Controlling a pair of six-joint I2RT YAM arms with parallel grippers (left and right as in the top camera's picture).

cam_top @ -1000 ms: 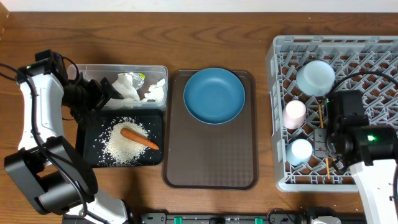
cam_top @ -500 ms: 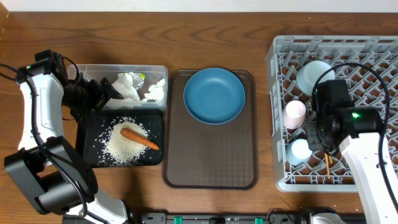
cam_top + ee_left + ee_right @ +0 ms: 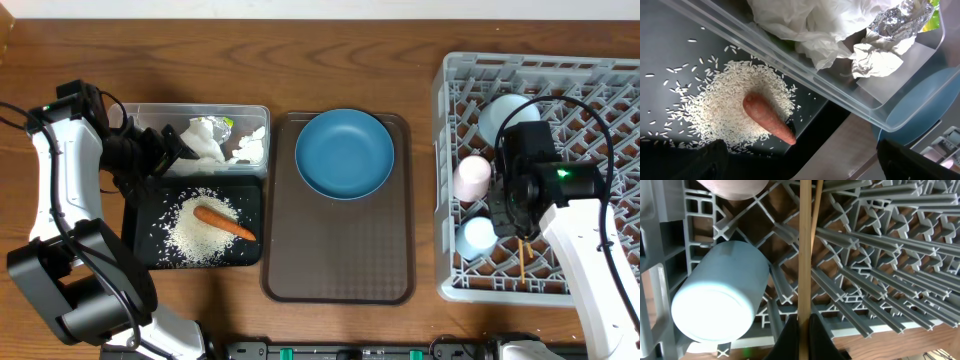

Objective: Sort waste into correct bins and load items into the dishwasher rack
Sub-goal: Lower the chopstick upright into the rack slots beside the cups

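My right gripper should release the wooden chopstick so that it rests on the grey rack's wires (image 3: 518, 233) (image 3: 800, 280), beside the light blue cup. The chopstick is now held over the rack, where the other one already lies.
My right gripper (image 3: 805, 336) is shut on one wooden chopstick (image 3: 805, 255), which it holds over the grey dishwasher rack (image 3: 600, 80), where another one lies. A pink cup (image 3: 472, 178), a light blue cup (image 3: 478, 237) and a light blue bowl (image 3: 508, 118) lie in the rack. My left gripper (image 3: 805, 167) is open and hovers at the edge of the black tray (image 3: 248, 195), with nothing between its fingers. On that tray lie an orange carrot (image 3: 767, 117) and a heap of rice (image 3: 715, 110). Crumpled napkins (image 3: 810, 25) fill the clear tub (image 3: 255, 115).
A brown serving tray (image 3: 340, 260) lies mid-table with a blue plate (image 3: 344, 153) on its far half. Crumpled foil (image 3: 905, 15) sits in the tub beside the napkins. The right arm's cable loops over the rack.
My right arm has moved left and away over the rack with the one chopstick in its grip, and the rack has shifted a little. The left arm has not moved.
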